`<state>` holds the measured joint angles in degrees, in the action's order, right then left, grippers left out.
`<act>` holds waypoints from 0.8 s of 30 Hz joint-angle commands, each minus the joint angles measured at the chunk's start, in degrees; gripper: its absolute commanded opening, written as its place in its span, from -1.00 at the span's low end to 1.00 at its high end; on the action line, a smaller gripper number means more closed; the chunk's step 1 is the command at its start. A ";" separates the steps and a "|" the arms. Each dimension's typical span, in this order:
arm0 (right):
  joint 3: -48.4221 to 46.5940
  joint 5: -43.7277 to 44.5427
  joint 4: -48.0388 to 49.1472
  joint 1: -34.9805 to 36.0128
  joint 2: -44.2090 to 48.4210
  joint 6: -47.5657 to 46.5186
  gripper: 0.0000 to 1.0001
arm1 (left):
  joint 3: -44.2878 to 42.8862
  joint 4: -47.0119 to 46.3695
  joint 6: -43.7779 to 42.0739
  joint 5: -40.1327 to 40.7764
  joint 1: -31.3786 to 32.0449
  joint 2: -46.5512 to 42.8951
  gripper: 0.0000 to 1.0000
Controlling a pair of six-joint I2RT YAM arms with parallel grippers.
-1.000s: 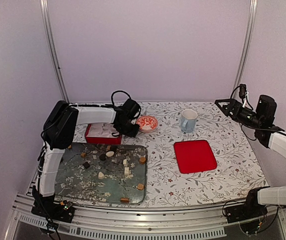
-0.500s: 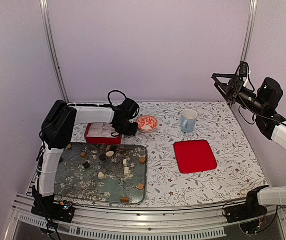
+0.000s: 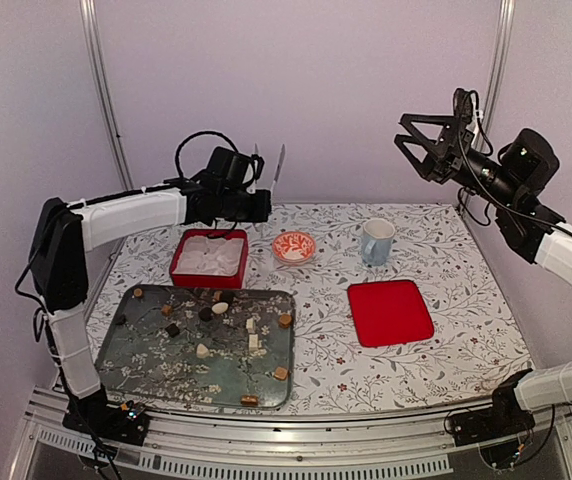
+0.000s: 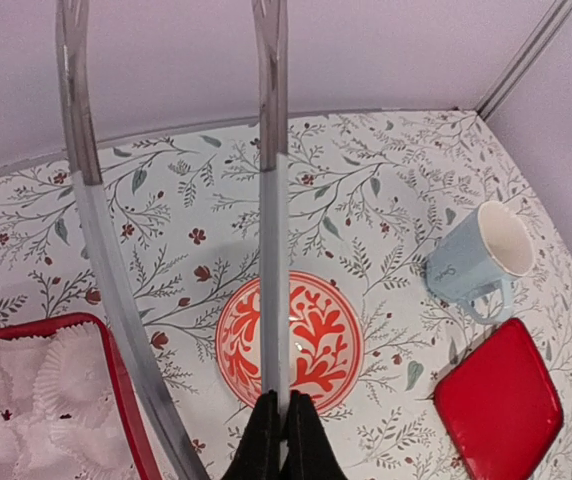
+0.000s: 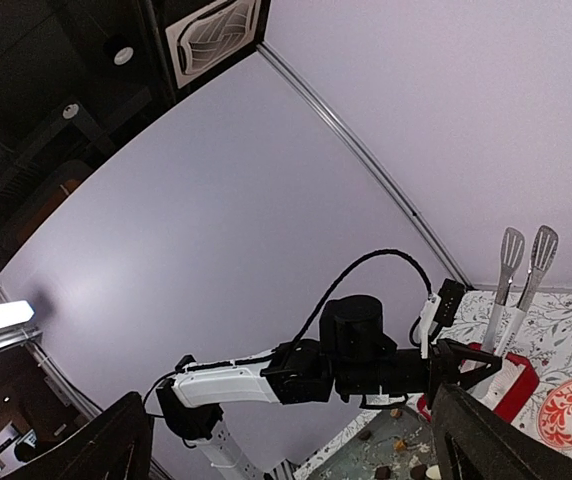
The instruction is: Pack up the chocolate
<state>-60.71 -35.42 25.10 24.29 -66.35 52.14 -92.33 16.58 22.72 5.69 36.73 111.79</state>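
Note:
Next, my right gripper takes hold of the slotted heads (image 5: 543, 249) while my left gripper, which holds the tongs at their base, regrips the arms closer to the middle.
Several chocolate pieces (image 3: 206, 313), dark, caramel and cream, lie scattered on a dark floral tray (image 3: 166, 385). A red box (image 3: 209, 257) lined with white paper cups stands behind the tray. My left gripper (image 3: 262, 205) hangs high above the box's right end, shut on the base of metal tongs (image 3: 279, 162) that stick upward. In the left wrist view the tongs (image 4: 269, 200) run from my left gripper (image 4: 284, 412) out over the red-and-white bowl (image 4: 289, 340). My right gripper (image 3: 421, 140) is raised at the back right, open and empty, facing the left arm.
The small patterned bowl (image 3: 294, 246) sits right of the box. A pale blue mug (image 3: 377, 240) stands behind a flat red lid (image 3: 390, 312). Metal frame posts rise at both back corners.
My left arm has risen from beside the box and bowl, carrying the tongs up. The right arm has lifted and swung its open gripper leftward.

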 commanded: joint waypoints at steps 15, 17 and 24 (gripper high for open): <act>-1.39 -0.52 -2.51 -0.54 -7.38 -7.58 0.98 | 6.04 -8.03 -1.92 -8.18 0.14 -9.14 -1.00; -0.29 -1.64 -2.53 -1.58 -8.86 -10.44 0.98 | 6.83 -8.68 -3.00 -10.74 0.04 -9.88 -1.00; 1.03 -3.86 -2.38 -2.41 -8.48 -13.74 0.98 | 9.84 -11.52 -5.17 -19.32 -0.05 -11.68 -1.00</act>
<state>-59.88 -37.63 21.76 22.04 -76.95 42.22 -84.47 10.52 20.08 -6.92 36.73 103.26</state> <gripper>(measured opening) 0.990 0.008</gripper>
